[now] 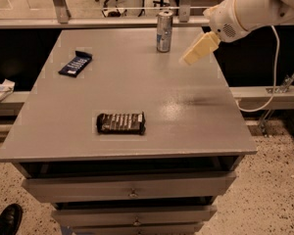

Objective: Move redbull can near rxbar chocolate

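Note:
I will next move my gripper to the redbull can's upper half [164, 26], just above its middle, and close it there.
The redbull can [164, 31] stands upright near the far edge of the grey table [196, 116], silver with blue patches. The rxbar chocolate [121, 123], a dark bar with pale lettering, lies near the front of the table. My gripper [192, 56] hangs on the white arm that comes in from the upper right. It is above the table, just right of the can and a little lower in the picture, not touching it. It holds nothing that I can see.
A smaller dark blue wrapped bar [75, 64] lies at the table's left. Drawers [132, 187] sit below the tabletop. A white cable [272, 77] hangs at the right. A shoe [5, 220] shows at bottom left. A rail [88, 22] runs behind the table.

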Robot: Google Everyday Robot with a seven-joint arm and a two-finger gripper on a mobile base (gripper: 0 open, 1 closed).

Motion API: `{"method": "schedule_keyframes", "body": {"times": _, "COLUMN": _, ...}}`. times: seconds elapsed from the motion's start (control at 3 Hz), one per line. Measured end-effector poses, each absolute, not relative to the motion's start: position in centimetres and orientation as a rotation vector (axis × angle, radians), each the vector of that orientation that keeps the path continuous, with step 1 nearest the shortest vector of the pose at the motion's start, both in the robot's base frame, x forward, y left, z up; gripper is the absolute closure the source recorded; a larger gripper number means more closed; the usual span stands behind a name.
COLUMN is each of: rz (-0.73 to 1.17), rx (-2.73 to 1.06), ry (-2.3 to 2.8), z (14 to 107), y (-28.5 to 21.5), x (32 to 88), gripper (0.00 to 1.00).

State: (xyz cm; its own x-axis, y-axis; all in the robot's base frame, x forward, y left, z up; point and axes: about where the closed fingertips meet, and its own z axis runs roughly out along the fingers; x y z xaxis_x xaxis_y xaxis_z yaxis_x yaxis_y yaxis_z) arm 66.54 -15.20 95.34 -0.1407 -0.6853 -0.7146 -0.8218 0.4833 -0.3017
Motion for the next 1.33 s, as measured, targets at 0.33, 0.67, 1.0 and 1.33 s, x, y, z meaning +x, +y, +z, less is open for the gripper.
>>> {"method": "schedule_keyframes", "body": {"times": 0.33, "rz": 0.280, "rx": -1.118, "ry": 1.852, "z": 94.2, "y": -14.4, "x": 69.2, "gripper": 0.00}}
{"method": "schedule_keyframes", "body": {"times": 0.67, "rz": 0.306, "rx": -0.945, "ry": 1.816, "z": 93.8, "y": -14.3, "x": 73.8, "gripper": 0.00}}
{"method": "schedule_keyframes", "body": {"times": 1.0, "rz": 0.310, "rx": -0.814, "ry": 1.779, "z": 93.2, "y": -13.9, "x": 79.2, "gripper": 0.00}}
{"method": "schedule_keyframes", "body": {"times": 1.33, "rz": 0.303, "rx": -0.778, "ry": 1.773, "z": 92.6, "y": -13.2, "x": 82.3, "gripper": 0.00}}
